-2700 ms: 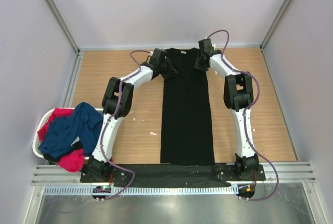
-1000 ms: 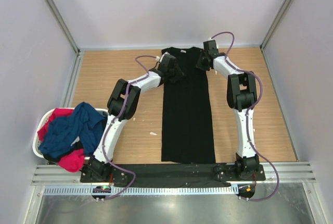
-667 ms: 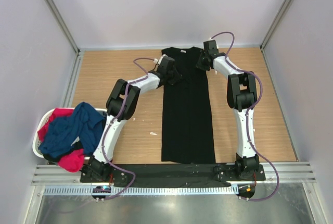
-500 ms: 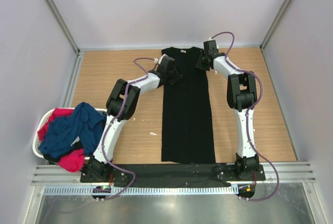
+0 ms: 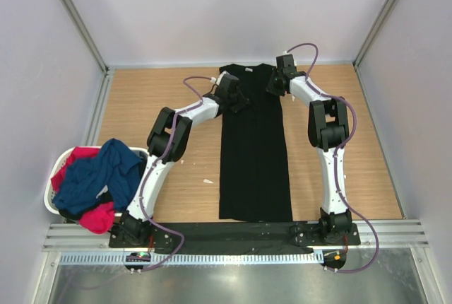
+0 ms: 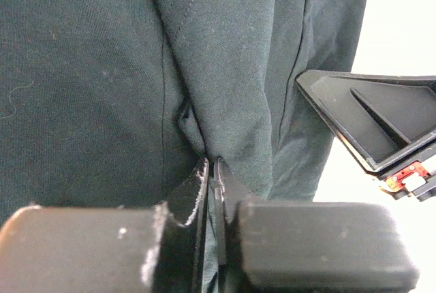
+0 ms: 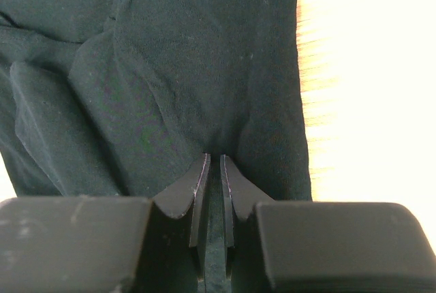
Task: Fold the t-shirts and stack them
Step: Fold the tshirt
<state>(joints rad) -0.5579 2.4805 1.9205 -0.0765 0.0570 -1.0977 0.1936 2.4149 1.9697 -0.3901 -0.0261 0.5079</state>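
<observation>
The black t-shirt's sleeve hem curls under in a bunched fold, so the robot's left gripper needs to open, grab the hem and pull it toward the t-shirt's edge (image 5: 222, 117).
The black t-shirt (image 5: 254, 155) lies as a long narrow strip down the middle of the table, collar end at the far edge. My left gripper (image 5: 236, 100) sits at its upper left edge, and in the left wrist view it (image 6: 212, 167) is shut on a raised fold of the black cloth (image 6: 88, 88). My right gripper (image 5: 275, 83) is at the upper right edge, and in the right wrist view it (image 7: 214, 160) is shut on the black cloth (image 7: 204, 54). The navy t-shirt (image 5: 95, 173) and the red-pink t-shirt (image 5: 95, 217) lie heaped in the basket.
The white laundry basket (image 5: 49, 194) stands at the near left of the wooden table (image 5: 155, 106). Grey walls close in the far, left and right sides. A metal rail (image 5: 233, 232) with both arm bases runs along the near edge, and the black t-shirt's hem ends short of it.
My left gripper came off the shirt's far left corner, moved right onto the upper left edge, and closed on a fold of cloth. The right gripper has held its grip.
</observation>
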